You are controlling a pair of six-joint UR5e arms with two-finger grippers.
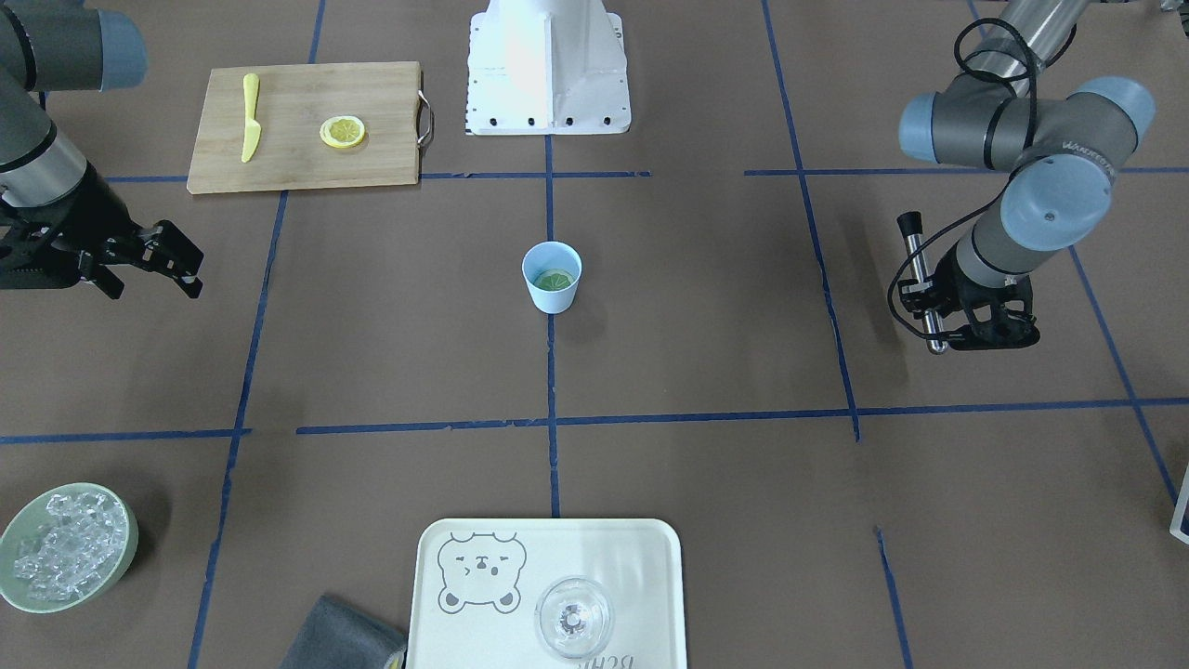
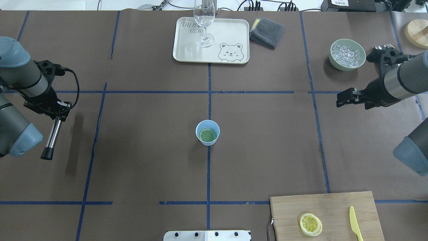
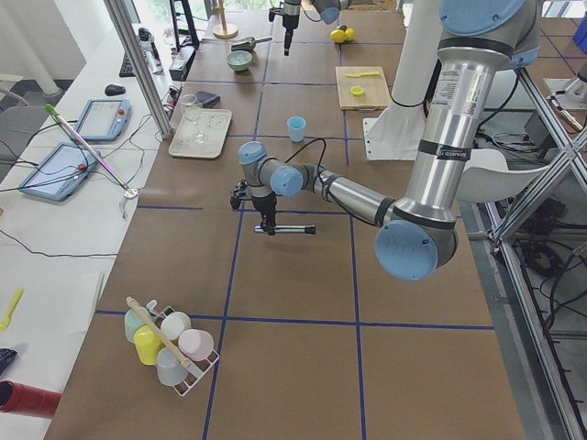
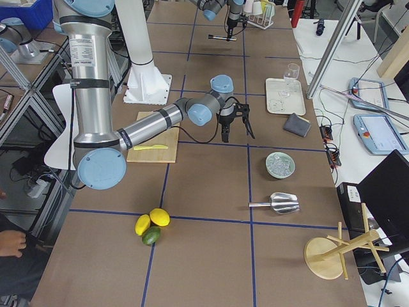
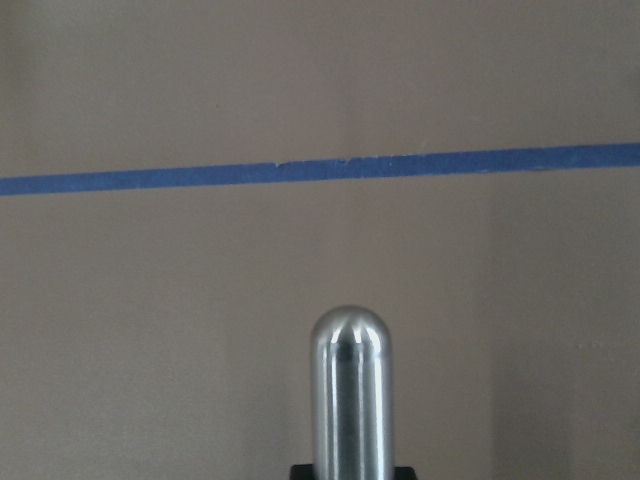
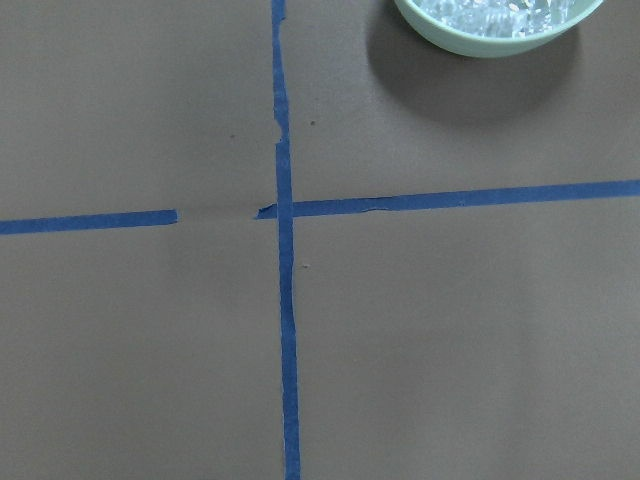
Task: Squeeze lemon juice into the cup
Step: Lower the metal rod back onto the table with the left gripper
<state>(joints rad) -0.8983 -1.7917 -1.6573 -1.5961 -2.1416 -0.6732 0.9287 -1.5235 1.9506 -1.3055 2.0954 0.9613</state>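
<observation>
My left gripper will release the metal rod on the bare table (image 1: 908, 286) between the crosswise blue tape lines.
The light-blue cup (image 1: 552, 288) stands upright at the table's middle, also in the overhead view (image 2: 201, 129). One lime slice (image 1: 555, 279) lies inside it, flat at the bottom (image 2: 207, 135). A lemon slice (image 1: 343, 131) lies on the wooden cutting board (image 1: 307, 158). My left gripper (image 1: 932, 299) is shut on a metal rod with a black tip (image 2: 51, 137), far to the cup's side; the rod's end shows in the left wrist view (image 5: 351, 390). My right gripper (image 1: 179, 260) is open and empty, well away from the cup on the other side.
A yellow knife (image 1: 250, 116) lies on the cutting board. A pale-green bowl of ice (image 1: 65, 546) sits near my right gripper (image 6: 500, 25). A white tray (image 1: 632, 567) holds a clear glass (image 1: 573, 618), with a grey cloth (image 1: 339, 636) beside it.
</observation>
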